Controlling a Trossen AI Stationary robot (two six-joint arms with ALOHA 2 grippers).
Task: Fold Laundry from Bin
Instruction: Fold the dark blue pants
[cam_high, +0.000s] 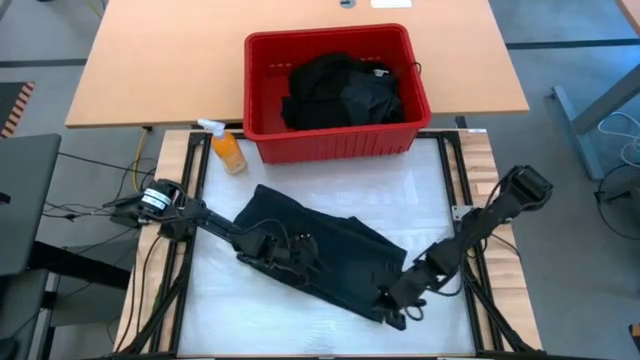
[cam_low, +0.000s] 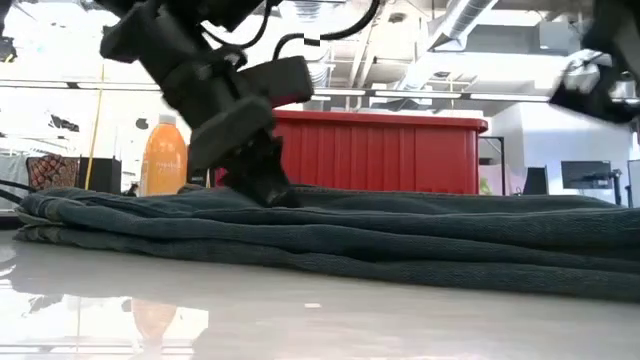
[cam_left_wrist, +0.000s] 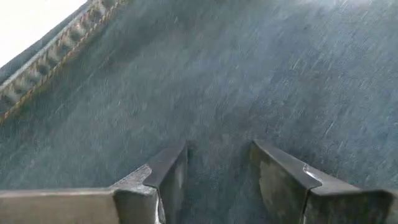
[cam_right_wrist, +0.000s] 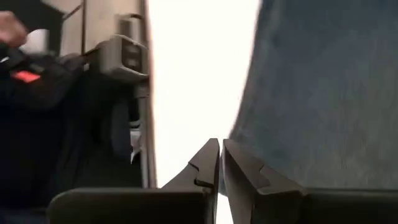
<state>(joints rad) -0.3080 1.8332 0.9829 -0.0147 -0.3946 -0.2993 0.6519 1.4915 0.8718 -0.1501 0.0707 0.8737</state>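
Note:
I can see the shut fingers of my right gripper beside the garment's edge, so next I open them, pinch the garment's end closer to its far corner (cam_high: 402, 257) and lift it.
A dark blue-green garment (cam_high: 335, 235) lies folded in flat layers, slantwise on the white table top (cam_high: 410, 190). My left gripper (cam_high: 292, 252) is open over its left-middle part, and its fingertips reach the cloth in the low view (cam_low: 268, 190). My right gripper (cam_high: 397, 303) is shut at the garment's near right end, with the cloth's edge (cam_right_wrist: 239, 134) just beside its tips. The red bin (cam_high: 340, 140) stands at the far edge, and more dark laundry (cam_high: 340, 90) is heaped inside it. My left gripper has its open fingertips (cam_left_wrist: 171, 165) down on the garment's upper face (cam_left_wrist: 217, 134), no cloth gathered between them. The fingers slant down from the table's left. The garment lies flat on the table under them. My right gripper: I cannot tell whether it touches the cloth's edge.
An orange spray bottle (cam_high: 228, 150) stands by the bin's near left corner. A wooden table (cam_high: 150, 60) lies beyond the bin. Bare white table top runs along the near edge (cam_high: 280, 320) and right of the garment. Cables and arm bases flank both sides.

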